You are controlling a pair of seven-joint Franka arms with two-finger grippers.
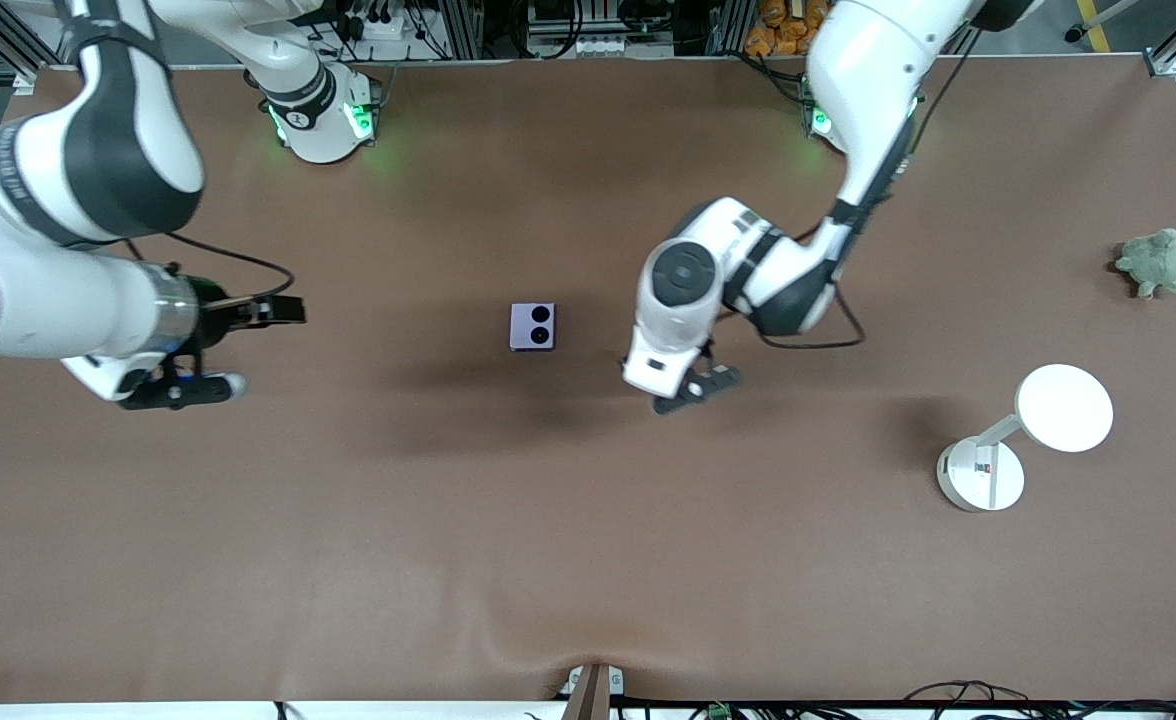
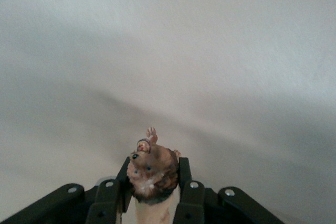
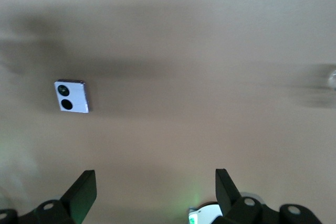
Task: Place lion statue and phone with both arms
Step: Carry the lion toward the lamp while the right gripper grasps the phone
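Next, my left gripper lets go of the lion statue on the table [image 1: 893,442] beside the white lamp stand, on the side toward the phone.
The pale lavender folded phone [image 1: 532,326] lies flat near the table's middle with its two black camera circles up; it also shows in the right wrist view [image 3: 72,96]. My right gripper [image 1: 258,348] is open and empty, hovering over bare table toward the right arm's end, apart from the phone. In the right wrist view, its fingers [image 3: 84,190] stand wide apart. My left gripper [image 1: 698,385] hangs low over the table beside the phone, toward the left arm's end. It is shut on the lion statue [image 2: 152,171], a small brown figurine with a darker head, held between the fingers [image 2: 185,174].
A green plush turtle [image 1: 1153,262] lies near the left arm's end of the table. A white round-headed lamp stand [image 1: 1008,445] stands nearer to the front camera than the turtle. The brown table cover [image 1: 588,560] is wrinkled at its front edge.
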